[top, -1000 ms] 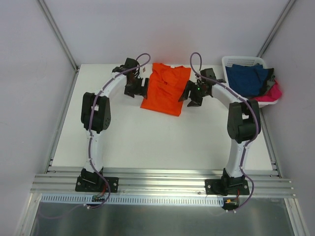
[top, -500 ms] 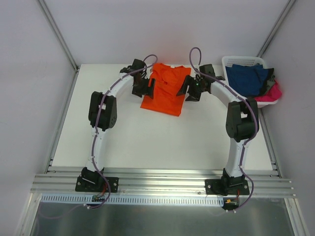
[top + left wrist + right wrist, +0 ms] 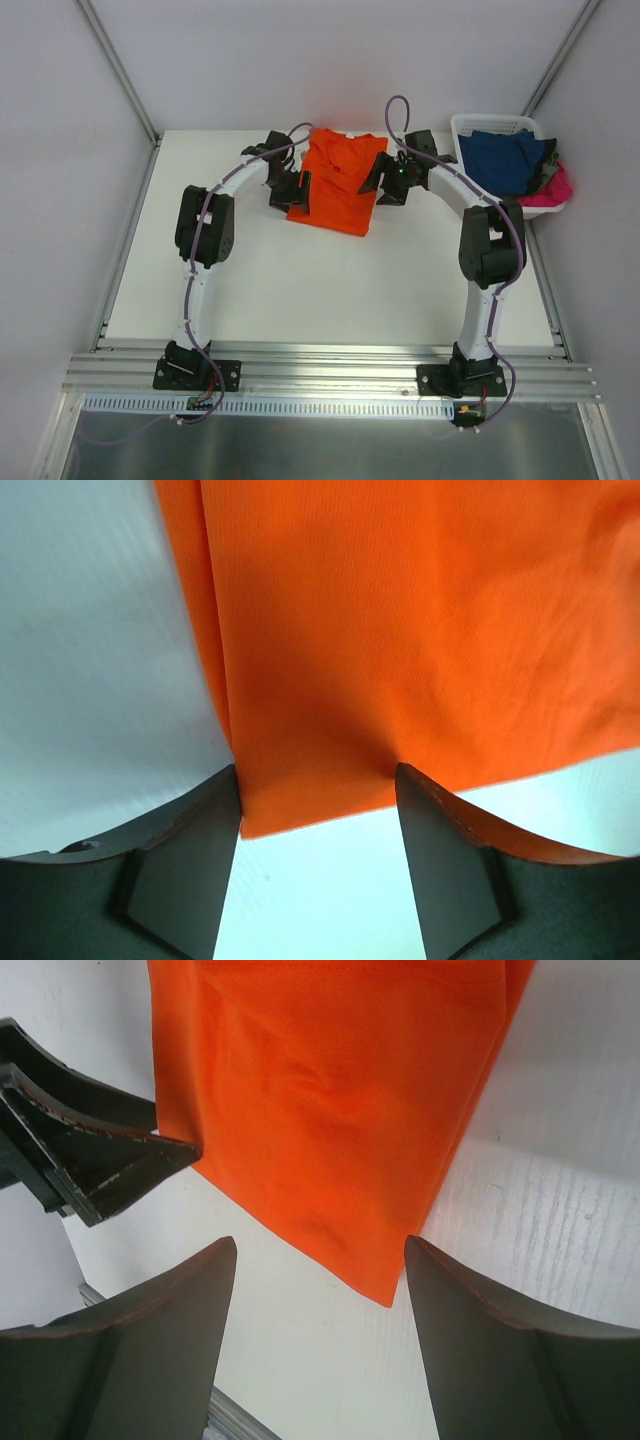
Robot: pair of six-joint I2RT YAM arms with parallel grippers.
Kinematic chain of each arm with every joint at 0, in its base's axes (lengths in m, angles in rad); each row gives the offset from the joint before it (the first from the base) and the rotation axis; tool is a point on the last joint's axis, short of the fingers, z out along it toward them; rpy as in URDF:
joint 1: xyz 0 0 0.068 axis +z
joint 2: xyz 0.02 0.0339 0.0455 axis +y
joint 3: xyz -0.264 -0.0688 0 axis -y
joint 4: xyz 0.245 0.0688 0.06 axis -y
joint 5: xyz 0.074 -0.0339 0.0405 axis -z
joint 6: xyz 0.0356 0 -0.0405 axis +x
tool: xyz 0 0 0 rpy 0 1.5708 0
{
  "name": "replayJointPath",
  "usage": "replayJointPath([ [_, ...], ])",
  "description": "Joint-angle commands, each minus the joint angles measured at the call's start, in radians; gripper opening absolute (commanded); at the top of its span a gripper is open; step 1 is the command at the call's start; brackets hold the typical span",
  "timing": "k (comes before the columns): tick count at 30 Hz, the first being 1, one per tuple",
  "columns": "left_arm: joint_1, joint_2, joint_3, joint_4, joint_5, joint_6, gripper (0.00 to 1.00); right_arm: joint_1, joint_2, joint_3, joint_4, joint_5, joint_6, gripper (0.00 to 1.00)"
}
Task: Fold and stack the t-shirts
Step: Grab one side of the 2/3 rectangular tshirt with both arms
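Observation:
I should close my right gripper on the orange t-shirt's near corner (image 3: pixel 364 234) (image 3: pixel 388 1303), at the other end of its near edge from my left gripper.
A bright orange t-shirt (image 3: pixel 335 182), partly folded, lies flat at the far middle of the table. My left gripper (image 3: pixel 297 190) is at its near left edge. In the left wrist view the open left gripper (image 3: pixel 318 772) straddles the near left corner of the orange t-shirt (image 3: pixel 400 630), with cloth between the fingertips (image 3: pixel 225 790). My right gripper (image 3: pixel 378 184) is at the right edge, and in its wrist view the open right gripper (image 3: pixel 320 1245) frames the near right corner of the orange t-shirt (image 3: pixel 330 1110). A navy t-shirt (image 3: pixel 505 160) and a pink t-shirt (image 3: pixel 552 190) lie in the basket.
The white slotted basket (image 3: pixel 472 124) stands at the far right corner, right of my right arm. Grey walls with metal rails close the table on the left, back and right. My left gripper's fingers (image 3: pixel 100 1165) show in the right wrist view, beside the shirt.
My left gripper has moved right and nearer, onto the shirt's near left corner. My right gripper has shifted slightly left and back toward the shirt's right edge. The shirt has not moved.

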State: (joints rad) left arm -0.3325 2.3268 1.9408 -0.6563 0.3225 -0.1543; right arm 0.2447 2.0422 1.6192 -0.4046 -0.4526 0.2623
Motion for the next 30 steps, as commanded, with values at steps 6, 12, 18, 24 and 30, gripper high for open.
replayJointPath([
  [6,-0.003,-0.190,-0.207,-0.034,0.081,-0.047,0.56,-0.002,-0.062,-0.022,0.016,-0.005,0.015,0.73],
  [12,-0.022,-0.260,-0.293,-0.031,0.063,-0.050,0.56,-0.007,-0.082,-0.051,0.020,0.000,0.009,0.72],
  [18,-0.033,-0.235,-0.258,-0.026,0.000,-0.033,0.57,-0.010,-0.109,-0.084,0.023,0.005,0.000,0.72],
  [24,-0.017,-0.187,-0.215,-0.028,0.010,-0.044,0.57,-0.010,-0.126,-0.104,0.023,0.017,-0.008,0.73],
  [30,0.013,-0.153,-0.155,-0.028,-0.003,-0.041,0.57,-0.013,-0.135,-0.101,0.015,0.038,-0.034,0.73],
])
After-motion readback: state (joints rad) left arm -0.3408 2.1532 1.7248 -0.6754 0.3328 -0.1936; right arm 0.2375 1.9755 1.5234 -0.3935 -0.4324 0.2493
